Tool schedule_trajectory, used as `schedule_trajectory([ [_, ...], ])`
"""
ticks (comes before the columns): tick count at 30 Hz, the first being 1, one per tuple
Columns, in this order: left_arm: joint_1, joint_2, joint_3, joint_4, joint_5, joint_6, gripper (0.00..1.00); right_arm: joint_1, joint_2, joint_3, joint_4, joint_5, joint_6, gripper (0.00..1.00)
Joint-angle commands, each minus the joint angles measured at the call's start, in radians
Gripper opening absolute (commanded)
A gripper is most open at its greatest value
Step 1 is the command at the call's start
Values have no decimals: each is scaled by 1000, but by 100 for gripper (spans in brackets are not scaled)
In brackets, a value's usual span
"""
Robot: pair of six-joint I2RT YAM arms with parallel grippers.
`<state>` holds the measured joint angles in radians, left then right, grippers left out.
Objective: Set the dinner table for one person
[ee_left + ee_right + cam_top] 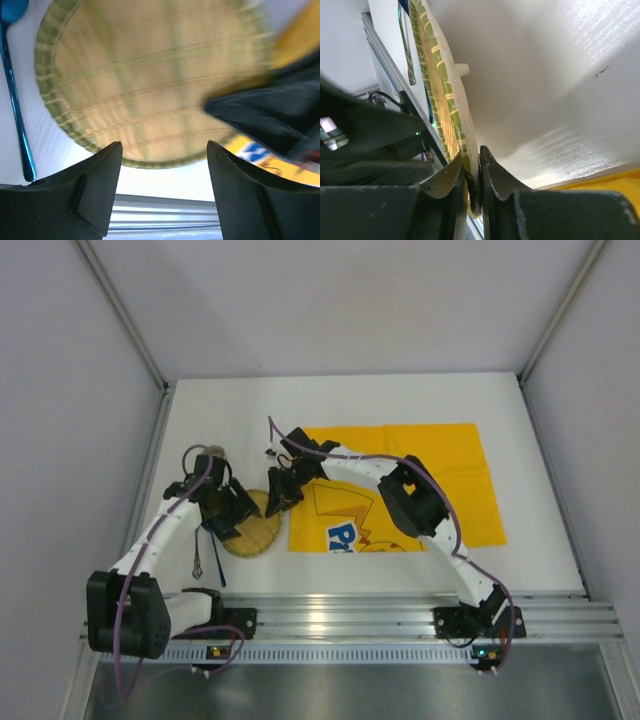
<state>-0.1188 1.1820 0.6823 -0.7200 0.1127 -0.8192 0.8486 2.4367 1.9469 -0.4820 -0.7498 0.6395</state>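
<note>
I need to release the round woven plate with my right gripper on the yellow placemat [379, 475], just past the zigzag drawing.
A round woven bamboo plate [252, 528] is held up above the white dinner table [220, 410], just left of a yellow placemat [420, 485]. My right gripper [279, 497] is shut on the plate's right rim. In the right wrist view the green-banded rim [451, 107] is pinched between the two fingers [474, 165]. My left gripper [236, 514] hovers over the plate's left part. Its fingers stand open in the left wrist view [165, 150] with nothing between them, and the plate [145, 85] fills the frame beyond them.
A blue spoon [18, 115] lies left of the plate, with a metal utensil [197, 556] beside it. A small round object [214, 452] shows behind the left wrist. The ribbed aluminium rail [400, 618] runs along the near edge. Grey walls close in both sides.
</note>
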Motion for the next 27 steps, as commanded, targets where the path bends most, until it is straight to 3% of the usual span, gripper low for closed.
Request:
schedule_trajectory([
  [1, -2, -51, 269, -102, -8, 18, 74, 6, -53, 50, -27, 1, 0, 0],
  [7, -2, -22, 624, -229, -41, 81, 80, -115, -209, -44, -27, 6, -67, 0],
  [10, -4, -5, 680, -249, -38, 104, 80, -221, -327, -164, -26, 7, -109, 0],
  [18, -4, -59, 589, -187, -2, 107, 84, -558, -564, -496, -30, 26, -221, 0],
  [20, -4, -59, 565, -170, 27, 111, 87, -604, -581, -526, -29, 41, -219, 0],
  [21, -4, -58, 562, -168, 28, 112, 98, -624, -579, -542, -29, 41, -210, 0],
  [27, -4, -33, 580, -174, 24, 126, 98, -678, -515, -526, -29, 30, -205, 0],
])
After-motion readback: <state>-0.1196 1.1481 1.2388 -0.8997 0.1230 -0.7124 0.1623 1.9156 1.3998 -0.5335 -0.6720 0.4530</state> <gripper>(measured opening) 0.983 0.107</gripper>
